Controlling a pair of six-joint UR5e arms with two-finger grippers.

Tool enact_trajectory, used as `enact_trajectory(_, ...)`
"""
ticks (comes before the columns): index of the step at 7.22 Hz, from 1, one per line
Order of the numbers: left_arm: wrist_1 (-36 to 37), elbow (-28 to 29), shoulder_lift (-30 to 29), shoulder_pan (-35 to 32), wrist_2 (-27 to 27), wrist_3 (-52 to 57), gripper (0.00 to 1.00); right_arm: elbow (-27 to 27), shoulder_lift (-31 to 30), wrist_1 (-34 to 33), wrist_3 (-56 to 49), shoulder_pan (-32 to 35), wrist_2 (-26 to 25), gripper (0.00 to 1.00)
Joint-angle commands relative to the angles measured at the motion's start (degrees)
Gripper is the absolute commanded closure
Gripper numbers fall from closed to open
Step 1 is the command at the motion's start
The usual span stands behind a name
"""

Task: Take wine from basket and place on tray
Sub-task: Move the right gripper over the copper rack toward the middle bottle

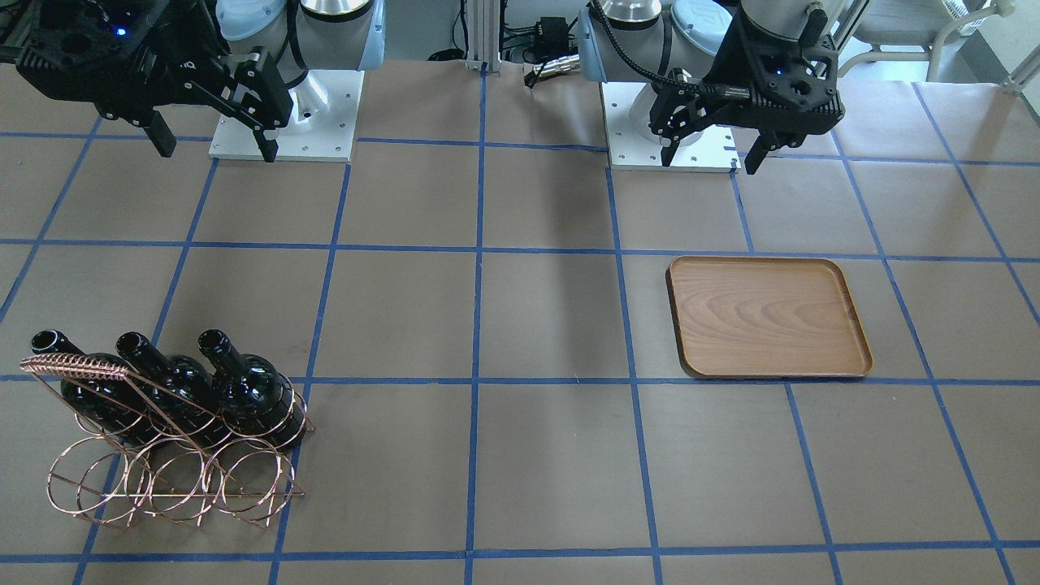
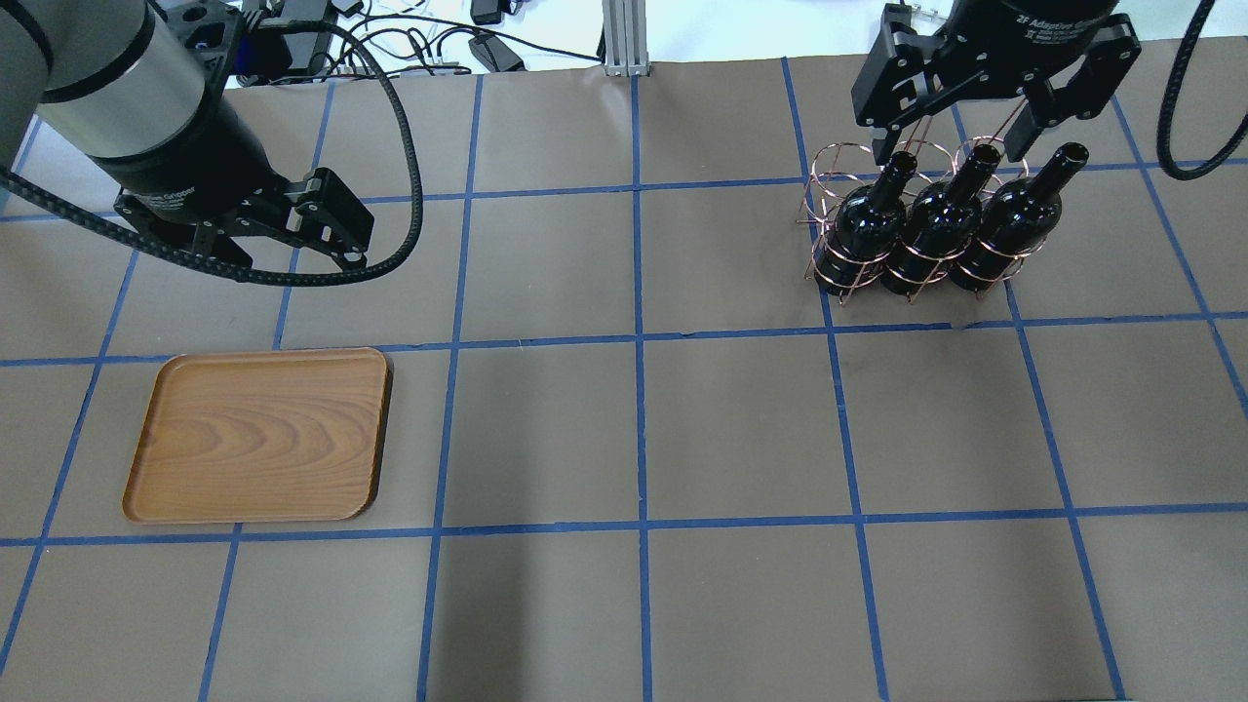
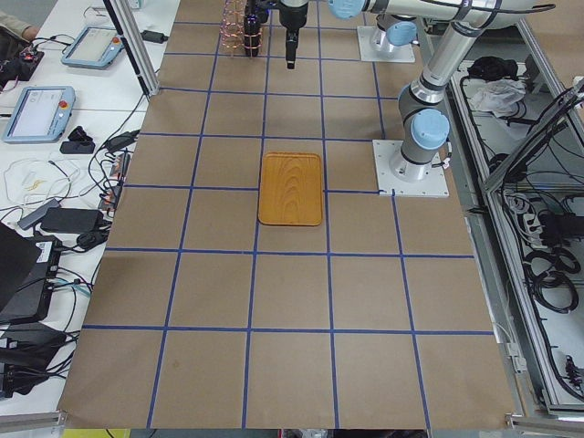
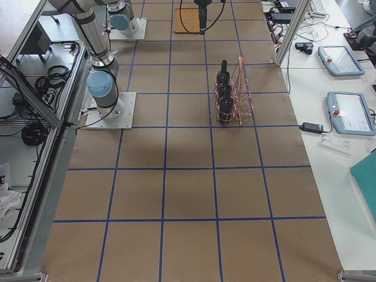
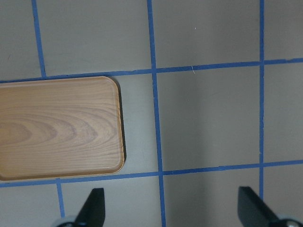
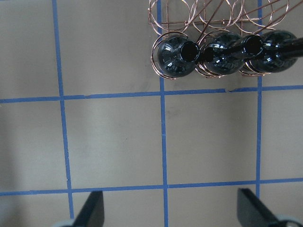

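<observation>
I will next move my right gripper to the neck (image 1: 141,353) (image 6: 245,47) of the middle wine bottle in the copper wire basket and close it there.
Three near-black wine bottles (image 1: 244,382) (image 2: 941,219) stand tilted in the copper wire basket (image 1: 171,479) (image 2: 829,171), necks up. My right gripper (image 1: 213,145) (image 2: 960,127) is open and empty, high above the table on the robot's side of the basket. In the right wrist view its fingertips (image 6: 92,210) frame the bottom edge and the bottles (image 6: 177,54) sit at the top. The wooden tray (image 1: 768,317) (image 2: 258,434) lies bare. My left gripper (image 1: 713,154) (image 2: 263,249) is open and empty, above the table behind the tray (image 5: 57,127).
The table is brown paper with a blue tape grid. Both arm bases (image 1: 284,114) stand at the robot's edge. Cables and boxes (image 2: 409,39) lie beyond the far edge. Several grid squares separate the basket (image 4: 235,94) from the tray (image 3: 290,188).
</observation>
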Motion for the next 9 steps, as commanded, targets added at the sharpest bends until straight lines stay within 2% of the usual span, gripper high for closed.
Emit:
enact_trajectory(1,0.01,0.00,0.00,0.00,0.00,0.01,0.00,0.02,0.07,0.52,0.17,0.01,0.40,0.00)
enact_trajectory(3,0.10,0.00,0.00,0.18,0.00,0.19,0.00,-0.24,0.77,0.08,-1.05,-0.86,0.23,0.00)
enact_trajectory(7,0.01,0.00,0.09,0.18,0.00,0.63,0.00,0.28,9.72,-5.89,-17.18,-10.26,-0.04,0.00)
enact_trajectory(8,-0.08,0.00,0.00,0.18,0.08,0.63,0.00,0.37,11.56,-6.07,-17.32,-10.53,-0.12,0.00)
enact_trajectory(9,-0.08,0.00,0.17,0.44,0.00,0.72,0.00,0.89,13.84,-6.86,-18.27,-11.06,0.05,0.06)
